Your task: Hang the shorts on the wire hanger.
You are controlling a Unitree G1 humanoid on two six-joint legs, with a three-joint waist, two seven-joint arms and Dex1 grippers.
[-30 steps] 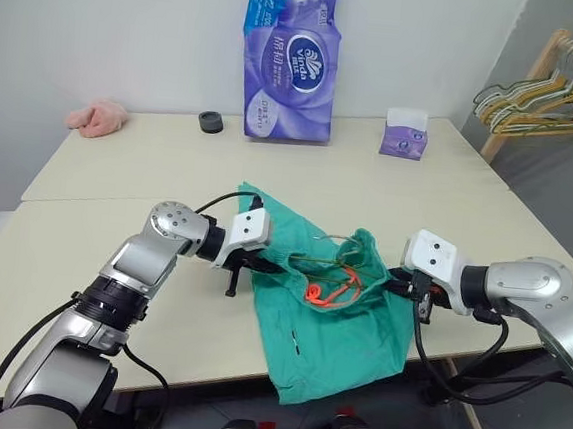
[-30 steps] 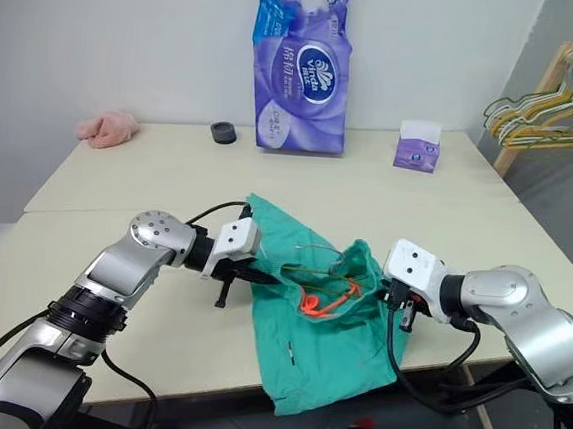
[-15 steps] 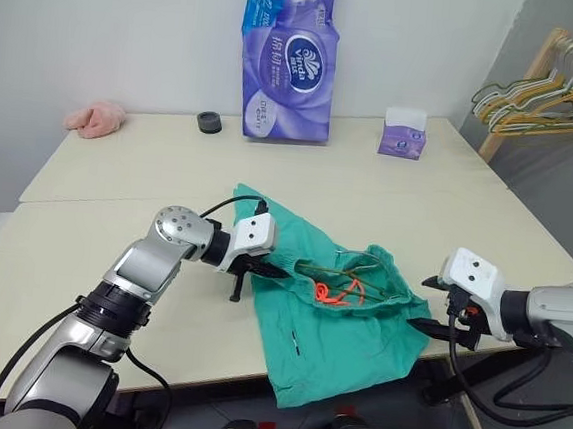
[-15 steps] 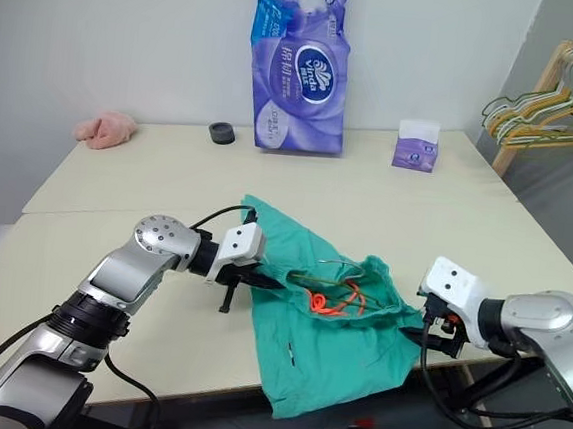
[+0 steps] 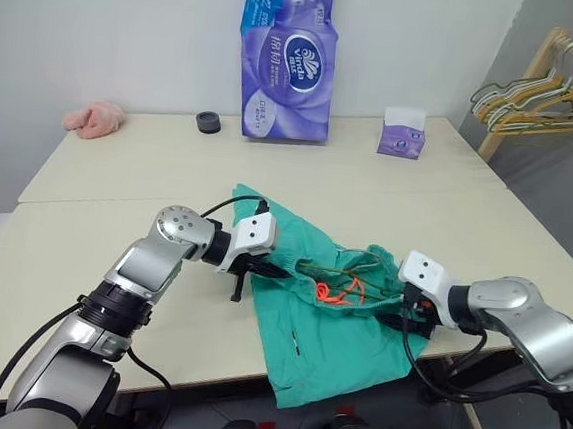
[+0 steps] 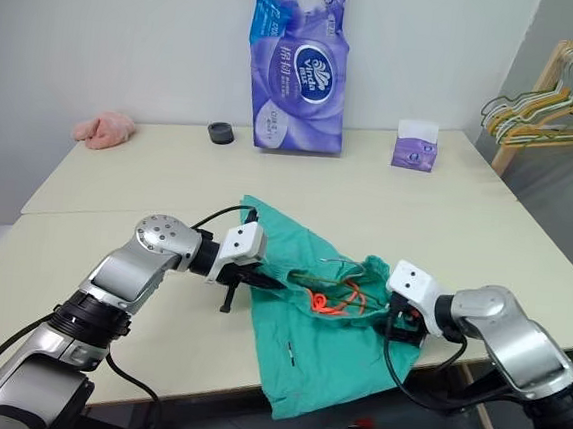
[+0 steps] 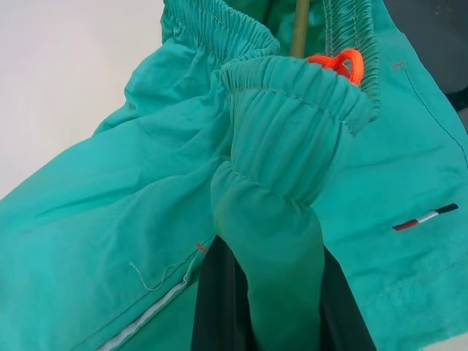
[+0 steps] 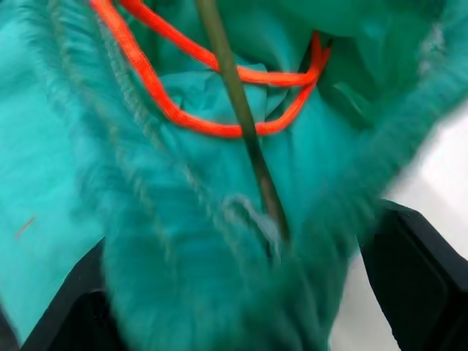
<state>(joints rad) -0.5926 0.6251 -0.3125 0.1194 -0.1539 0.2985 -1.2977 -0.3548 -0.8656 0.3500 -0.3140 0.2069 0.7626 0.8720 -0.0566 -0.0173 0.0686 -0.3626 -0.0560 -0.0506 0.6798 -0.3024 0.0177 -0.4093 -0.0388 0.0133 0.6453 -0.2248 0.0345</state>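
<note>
The waistband hangs slack around the wire hanger, so the robot's left gripper should take the cloth farther down the shorts' side (image 7: 172,292) and pull the waistband tight.
The teal-green shorts (image 5: 337,329) lie crumpled at the table's front edge, one leg hanging over it. The waistband gapes open, showing an orange drawstring (image 5: 338,294). The thin olive wire hanger (image 8: 234,95) runs inside the waistband opening, and most of it is hidden by fabric. My left gripper (image 5: 262,270) is shut on the left end of the waistband, with a fold of cloth pinched between its fingers (image 7: 212,307). At the waistband's right end my right gripper (image 5: 407,310) is open, its wide-set fingers (image 8: 417,270) straddling the bunched fabric.
Toward the back of the table (image 5: 116,210) stand a tall purple tissue pack (image 5: 290,59), a small purple tissue box (image 5: 404,134), a black roll (image 5: 209,121) and a pink cloth lump (image 5: 96,118). A wooden rack with several hangers (image 5: 538,96) stands off the right side.
My right gripper let go of the raised waistband, opened and swung out right, then came back lower to the waistband's right end. The waistband sagged a little but stayed up off the table. The left arm held still.
</note>
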